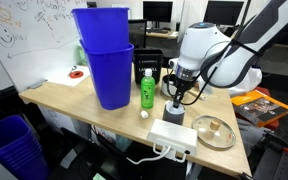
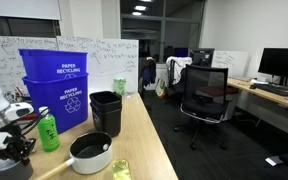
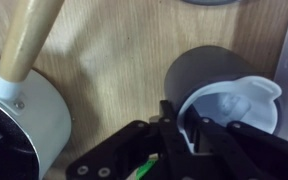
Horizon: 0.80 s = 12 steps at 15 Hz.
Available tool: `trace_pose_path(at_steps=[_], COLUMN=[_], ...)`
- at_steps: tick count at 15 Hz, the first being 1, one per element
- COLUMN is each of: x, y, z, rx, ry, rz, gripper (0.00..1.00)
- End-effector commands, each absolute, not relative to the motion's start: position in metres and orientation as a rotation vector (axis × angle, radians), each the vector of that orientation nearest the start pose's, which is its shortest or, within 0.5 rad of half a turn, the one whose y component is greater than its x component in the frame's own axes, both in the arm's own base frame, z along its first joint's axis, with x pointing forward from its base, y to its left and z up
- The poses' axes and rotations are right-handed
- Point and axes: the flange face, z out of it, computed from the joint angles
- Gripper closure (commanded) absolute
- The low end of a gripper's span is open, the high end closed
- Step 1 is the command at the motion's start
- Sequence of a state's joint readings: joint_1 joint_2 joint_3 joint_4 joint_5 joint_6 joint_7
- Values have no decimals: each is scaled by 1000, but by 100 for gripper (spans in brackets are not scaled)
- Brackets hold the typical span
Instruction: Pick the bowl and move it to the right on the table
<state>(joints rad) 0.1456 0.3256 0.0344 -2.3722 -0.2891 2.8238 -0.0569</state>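
Next, my gripper releases the bowl on the bare wood (image 1: 215, 105) behind the glass pot lid, close to the edge of the table.
The small dark grey bowl (image 1: 174, 113) stands on the light wood table (image 1: 74, 100), just right of the green bottle (image 1: 146, 90). My gripper (image 1: 177, 97) is down on it from above. In the wrist view the bowl (image 3: 234, 105) fills the right side, with a pale rim and a darker outside. My gripper (image 3: 184, 127) straddles its near rim, one finger inside and one outside, closed on the wall. In an exterior view the gripper (image 2: 22, 150) is at the lower left, with the bowl mostly hidden beneath it.
Two stacked blue recycling bins (image 1: 104, 60) stand behind the bottle. A white pot with a wooden handle (image 3: 24, 115) sits close beside the bowl. A white power strip (image 1: 172, 135) and a glass pot lid (image 1: 214, 132) lie near the front edge. A black bin (image 2: 106, 110) stands on the table.
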Motion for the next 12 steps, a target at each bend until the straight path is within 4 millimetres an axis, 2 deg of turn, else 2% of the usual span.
trace_pose_path(at_steps=[1,3,5,9,12], x=[497,497,501,505,500], y=[99,93,86,69,30], z=[215,233,259,325,375], rx=[-3093,-3090,-3094,-3119,-3240], ry=[-789,-802,-795,-808,-873], rz=[-218,-248,-300,-366,-302], gripper=[96,96,96,96,96])
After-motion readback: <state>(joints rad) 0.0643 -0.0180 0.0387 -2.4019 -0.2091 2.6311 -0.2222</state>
